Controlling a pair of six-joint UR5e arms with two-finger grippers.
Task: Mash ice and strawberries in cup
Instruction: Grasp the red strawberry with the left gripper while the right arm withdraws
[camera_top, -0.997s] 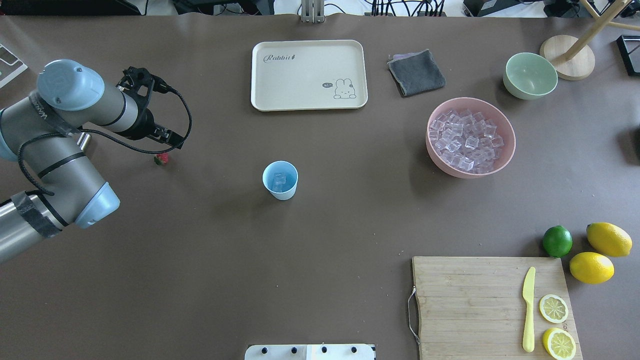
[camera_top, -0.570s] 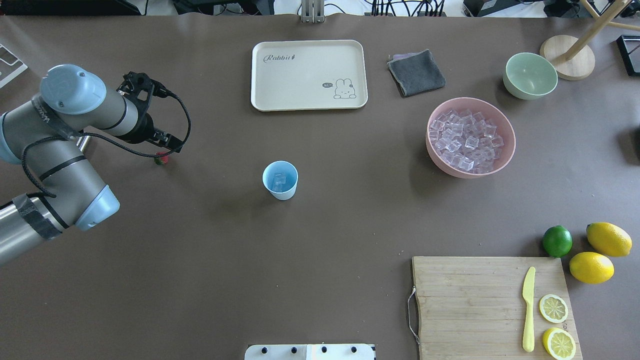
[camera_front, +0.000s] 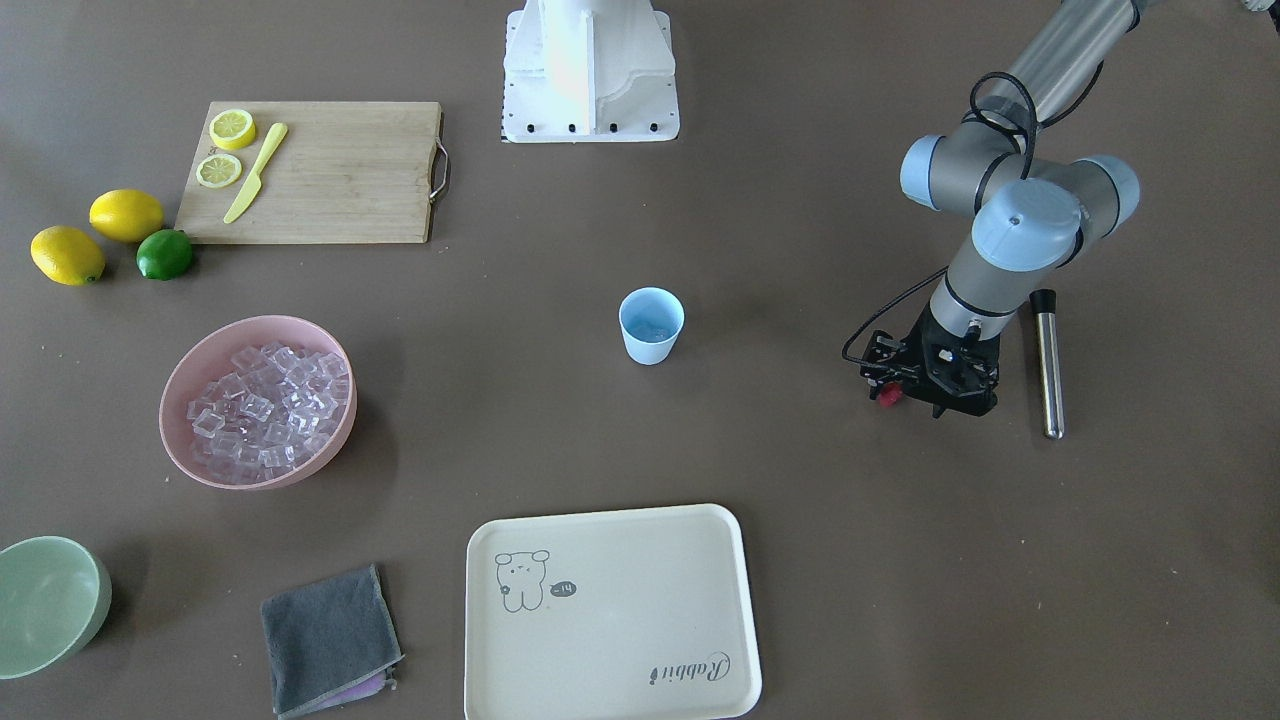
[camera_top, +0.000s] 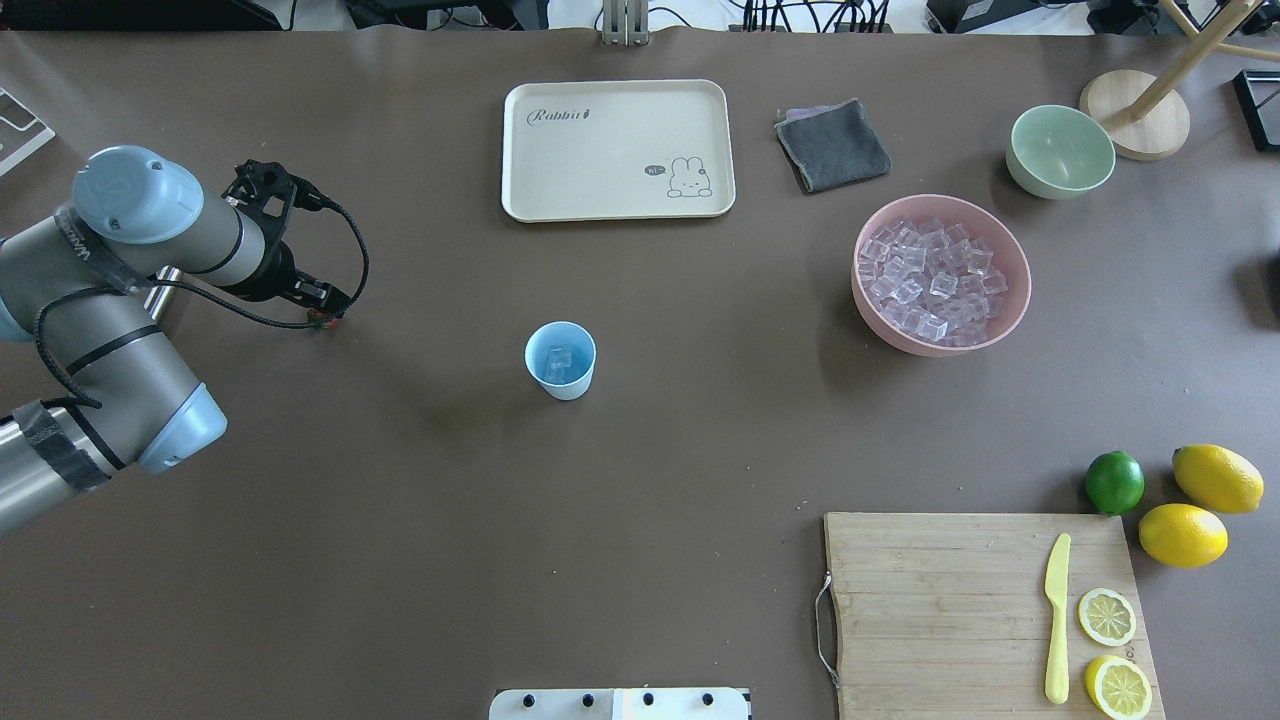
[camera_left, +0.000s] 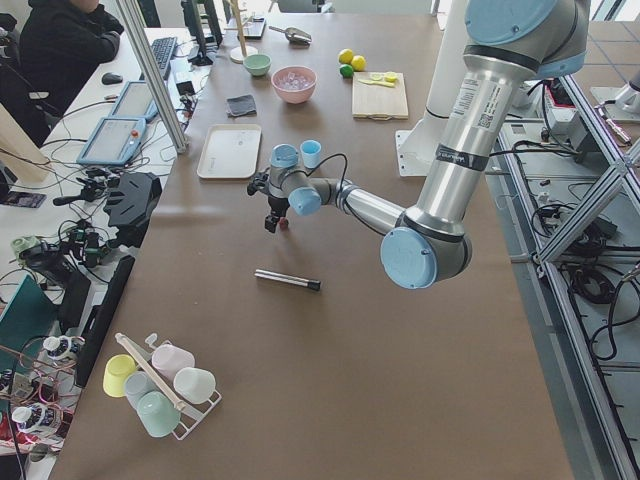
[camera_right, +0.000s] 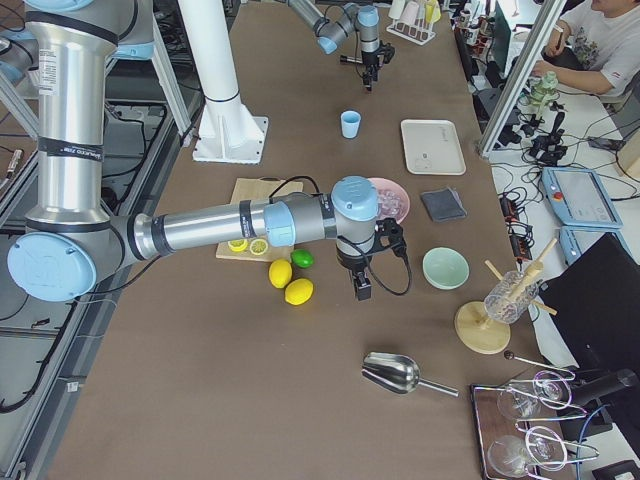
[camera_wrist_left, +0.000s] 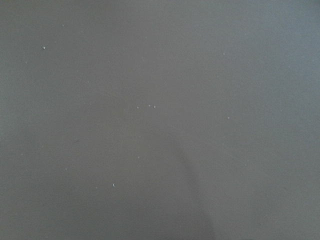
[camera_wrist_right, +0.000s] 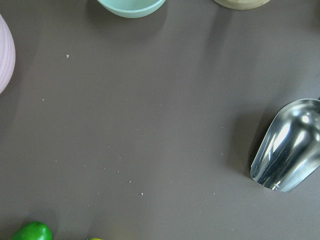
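Observation:
The robot's left gripper needs to release the strawberry on the clear ice cubes inside the light-blue cup (camera_front: 638, 325).
The light-blue cup (camera_top: 560, 360) stands upright mid-table with a few clear ice cubes (camera_top: 558, 362) inside; it also shows in the front view (camera_front: 651, 325). More ice (camera_top: 935, 275) fills the pink bowl (camera_top: 940, 346). The small red strawberry (camera_front: 887, 396) lies on the table at the fingertips of my left gripper (camera_front: 938, 402), which points straight down close to the table. In the overhead view the strawberry (camera_top: 320, 320) is mostly hidden under the gripper. I cannot tell whether the left gripper is open. My right gripper (camera_right: 360, 292) hangs well above the table near the pale green bowl; I cannot tell its state.
A metal rod (camera_front: 1046, 360) lies just beside the left arm. A cream tray (camera_top: 618, 150), grey cloth (camera_top: 833, 145) and green bowl (camera_top: 1060, 150) sit at the far side. A cutting board (camera_top: 940, 600) with knife, lemons and lime is near right. A metal scoop (camera_wrist_right: 287, 150) lies by the right gripper.
My left wrist has shifted left and toward the near side, and the gripper now covers most of the strawberry. The cup and the bowls have not moved.

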